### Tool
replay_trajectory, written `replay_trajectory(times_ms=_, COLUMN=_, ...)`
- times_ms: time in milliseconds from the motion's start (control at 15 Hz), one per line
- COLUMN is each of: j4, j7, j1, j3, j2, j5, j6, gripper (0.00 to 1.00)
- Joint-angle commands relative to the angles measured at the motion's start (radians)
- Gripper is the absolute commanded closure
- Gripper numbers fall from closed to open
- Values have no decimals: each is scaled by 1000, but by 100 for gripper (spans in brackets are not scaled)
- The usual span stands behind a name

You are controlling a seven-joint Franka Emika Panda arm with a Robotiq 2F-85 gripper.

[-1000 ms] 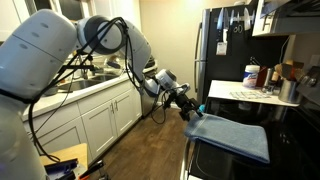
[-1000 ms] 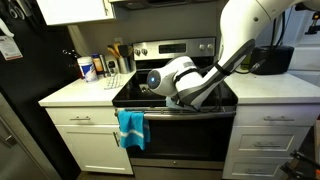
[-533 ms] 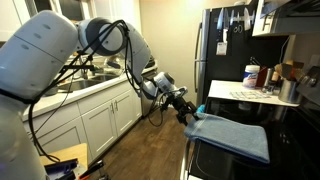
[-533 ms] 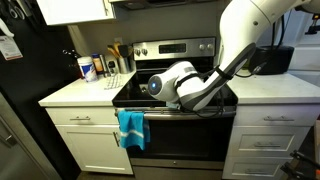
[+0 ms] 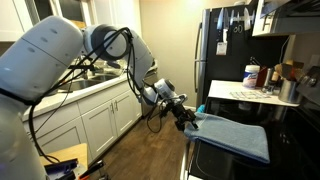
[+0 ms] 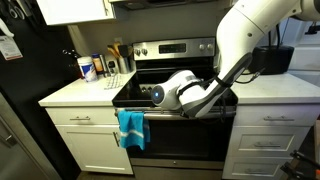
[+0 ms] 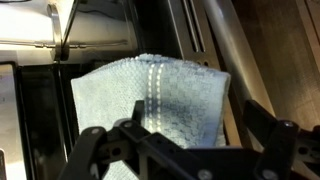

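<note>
Next, my gripper closes on the light blue towel's edge (image 5: 193,124) (image 7: 207,106) near the stitched stripe, beside the handle of the oven door.
A light blue towel (image 5: 236,136) lies on the stove top; it also shows in an exterior view (image 6: 131,127). In the wrist view the towel (image 7: 150,95) fills the middle, with a stitched stripe down it. My gripper (image 5: 186,118) is at the towel's near edge, in front of the oven. In the wrist view the gripper (image 7: 190,140) is open, its jaws spread wide to either side of the towel's lower part. The fingers (image 7: 285,135) look dark and blurred. I cannot tell whether they touch the towel.
The black stove top (image 6: 175,88) has a back panel behind it. A counter (image 6: 80,92) holds bottles and a utensil jar. A dark fridge (image 5: 222,45) stands at the back. White cabinets (image 5: 100,115) and a wood floor (image 5: 150,150) lie beside the arm.
The arm has sunk lower in front of the oven and the gripper has drawn slightly down and back along the towel's edge. The towel still lies in place on the stove top.
</note>
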Motion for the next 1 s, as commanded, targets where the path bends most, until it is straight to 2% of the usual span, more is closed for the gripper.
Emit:
replay_trajectory(times_ms=0, j4=-4, j7=-31, j1=-11, j3=-3, j2=1, j5=12, j6=7, gripper=0)
replay_trajectory(times_ms=933, j4=7, j7=-24, j1=-19, j3=-40, j2=6, j5=1, j6=-9, gripper=0)
